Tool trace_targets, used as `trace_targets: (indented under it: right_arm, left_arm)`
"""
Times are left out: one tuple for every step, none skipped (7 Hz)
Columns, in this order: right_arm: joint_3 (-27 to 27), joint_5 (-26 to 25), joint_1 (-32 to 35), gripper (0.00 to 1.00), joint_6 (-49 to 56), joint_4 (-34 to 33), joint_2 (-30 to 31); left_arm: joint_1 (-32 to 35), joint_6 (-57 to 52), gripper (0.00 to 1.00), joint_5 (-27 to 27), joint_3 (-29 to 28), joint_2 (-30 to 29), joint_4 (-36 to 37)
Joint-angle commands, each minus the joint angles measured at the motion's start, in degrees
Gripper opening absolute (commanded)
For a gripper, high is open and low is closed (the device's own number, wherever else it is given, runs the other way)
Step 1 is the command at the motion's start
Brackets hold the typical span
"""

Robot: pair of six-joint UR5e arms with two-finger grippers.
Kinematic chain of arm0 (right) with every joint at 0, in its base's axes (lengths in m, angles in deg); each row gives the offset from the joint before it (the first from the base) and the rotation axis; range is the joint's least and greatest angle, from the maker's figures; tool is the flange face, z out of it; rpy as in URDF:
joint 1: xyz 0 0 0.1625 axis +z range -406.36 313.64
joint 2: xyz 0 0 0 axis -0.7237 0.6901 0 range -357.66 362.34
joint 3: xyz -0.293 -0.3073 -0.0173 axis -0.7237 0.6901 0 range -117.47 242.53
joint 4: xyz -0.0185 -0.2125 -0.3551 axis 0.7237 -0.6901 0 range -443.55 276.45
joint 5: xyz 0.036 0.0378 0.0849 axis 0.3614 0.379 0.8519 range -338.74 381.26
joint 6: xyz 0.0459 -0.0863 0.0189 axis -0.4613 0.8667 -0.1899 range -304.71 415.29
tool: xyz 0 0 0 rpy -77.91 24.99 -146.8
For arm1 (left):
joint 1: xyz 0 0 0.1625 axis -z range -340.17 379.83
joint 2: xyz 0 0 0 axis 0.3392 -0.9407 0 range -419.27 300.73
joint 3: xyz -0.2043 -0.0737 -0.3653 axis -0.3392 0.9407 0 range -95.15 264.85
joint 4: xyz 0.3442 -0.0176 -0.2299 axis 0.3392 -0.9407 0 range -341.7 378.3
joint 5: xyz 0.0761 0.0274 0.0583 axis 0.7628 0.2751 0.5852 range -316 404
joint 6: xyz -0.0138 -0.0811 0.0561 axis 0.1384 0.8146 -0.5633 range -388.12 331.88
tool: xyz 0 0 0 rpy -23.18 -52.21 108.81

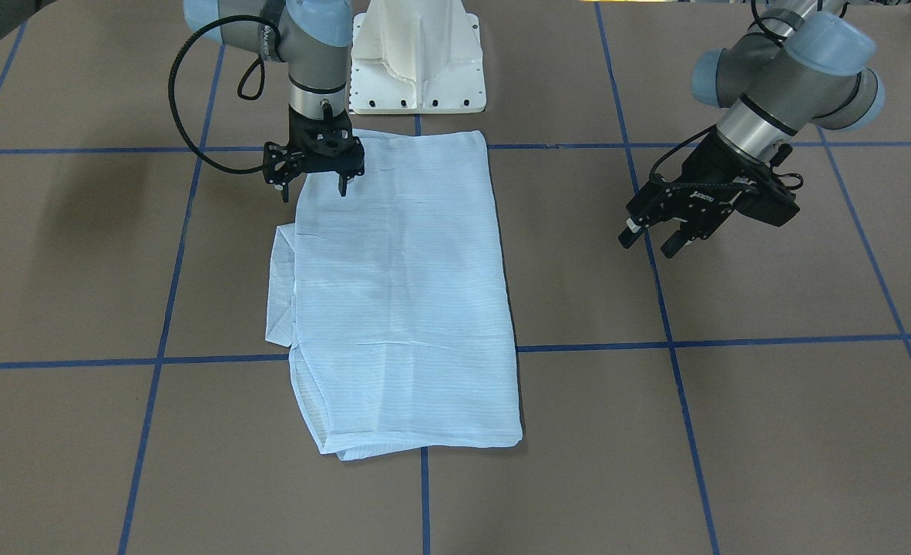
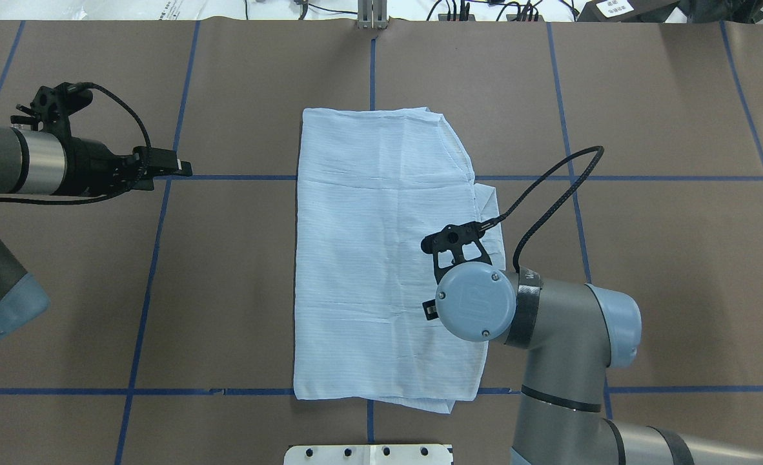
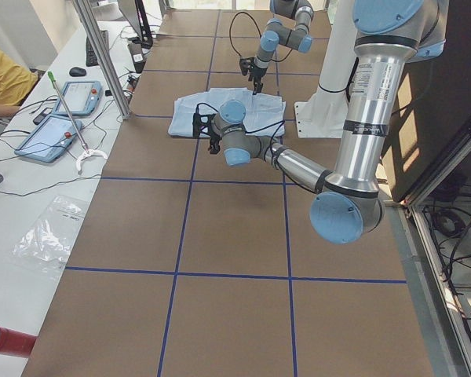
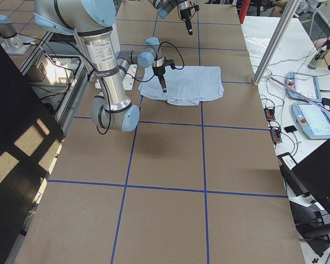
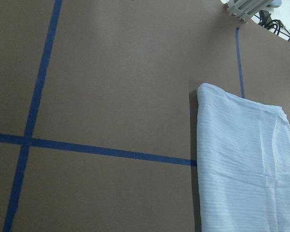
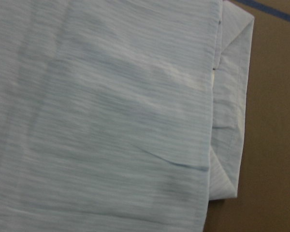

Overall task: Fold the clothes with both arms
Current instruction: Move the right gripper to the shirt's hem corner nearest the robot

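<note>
My right gripper needs to grip the shirt's short edge (image 1: 358,135) beside the white pedestal base next, near the corner on the side with the folded sleeve.
The pale-blue striped shirt (image 1: 401,293) lies folded into a long rectangle in the middle of the table (image 1: 771,401), with a folded sleeve edge sticking out along one long side. My right gripper (image 1: 314,193) points down over the shirt's long side where the sleeve edge sticks out, open, with nothing between its fingers. The right wrist view is filled by the cloth (image 6: 111,121) and its layered edge. Off to the shirt's side my left gripper (image 1: 648,245) hangs above bare table, open and empty. The left wrist view shows the shirt's (image 5: 241,159) far end.
Blue tape lines (image 1: 671,339) divide the brown table into squares. The white pedestal base (image 1: 417,62) stands just behind the shirt. Beyond the left table edge in the left view are a metal pole (image 3: 102,55), tablets (image 3: 51,133) and a person's yellow sleeve (image 3: 0,78).
</note>
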Motion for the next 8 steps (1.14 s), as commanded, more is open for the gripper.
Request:
trace_targets:
  right_arm:
    - [0.2, 1.1, -3.4, 1.00, -24.1, 6.3, 0.5]
    - [0.0, 1.0, -4.8, 1.00, -38.7, 7.8, 0.5]
    - [-0.3, 0.6, -5.4, 1.00, -48.4, 7.9, 0.5]
    - [-0.2, 0.9, -5.7, 1.00, -56.1, 7.9, 0.8]
    - [-0.3, 1.0, -5.9, 0.99, -64.3, 7.9, 1.4]
    - [-0.5, 0.9, -6.3, 0.98, -73.8, 8.6, 2.2]
    - [-0.9, 0.3, -6.6, 0.95, -78.0, 11.8, 2.8]
    - [-1.4, -1.0, -6.9, 0.93, -83.2, 12.0, 4.0]
  left_arm:
    - [0.0, 0.0, 0.91, 0.1, -0.1, -0.1, 0.1]
    - [-0.1, 0.0, 0.91, 0.1, 0.0, -0.1, 0.1]
    - [-0.1, 0.0, 0.91, 0.2, -0.1, -0.1, 0.1]
    - [-0.1, 0.0, 0.91, 0.4, 0.0, -0.1, 0.1]
    - [-0.1, 0.1, 0.91, 0.4, -0.1, 0.0, 0.0]
    - [-0.1, 0.2, 0.91, 0.4, 0.0, 0.0, 0.1]
    - [-0.1, 0.2, 0.91, 0.5, 0.2, 0.0, 0.0]
    - [-0.1, 0.2, 0.91, 0.7, 0.5, 0.0, 0.0]
